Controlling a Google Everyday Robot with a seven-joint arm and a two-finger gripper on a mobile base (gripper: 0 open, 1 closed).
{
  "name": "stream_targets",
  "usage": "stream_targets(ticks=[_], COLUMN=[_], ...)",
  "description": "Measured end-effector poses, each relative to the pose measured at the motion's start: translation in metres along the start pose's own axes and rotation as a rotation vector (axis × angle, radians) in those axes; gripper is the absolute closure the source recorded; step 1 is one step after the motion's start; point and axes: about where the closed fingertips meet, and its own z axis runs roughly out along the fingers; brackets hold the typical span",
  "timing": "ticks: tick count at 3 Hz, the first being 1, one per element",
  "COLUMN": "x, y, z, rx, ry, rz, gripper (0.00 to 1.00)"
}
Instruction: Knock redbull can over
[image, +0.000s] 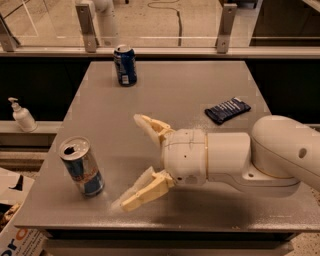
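Note:
The robot's gripper will close around the body (86, 172) of the redbull can, under its silver top, at the front corner of the table.
The redbull can (81, 167) stands upright near the front left corner of the grey table (185, 95). It is silver and blue with red marking and has an opened top. My gripper (131, 162) is open, its two cream fingers spread wide and pointing left toward the can. The lower fingertip (126, 203) lies a short way to the can's right, apart from it. The upper finger (148, 125) is farther back. The white arm reaches in from the right.
A darker all-blue can (125, 65) stands upright at the table's back left. A dark blue packet (228, 110) lies at the right. A white pump bottle (22, 116) stands on a ledge to the left. A railing runs behind the table.

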Motion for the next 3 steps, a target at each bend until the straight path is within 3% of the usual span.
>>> stream_targets(ticks=[3], x=[0.020], y=[0.034], z=[0.061], rx=[-0.047], ry=[0.007], rz=[0.001], gripper=[0.00])
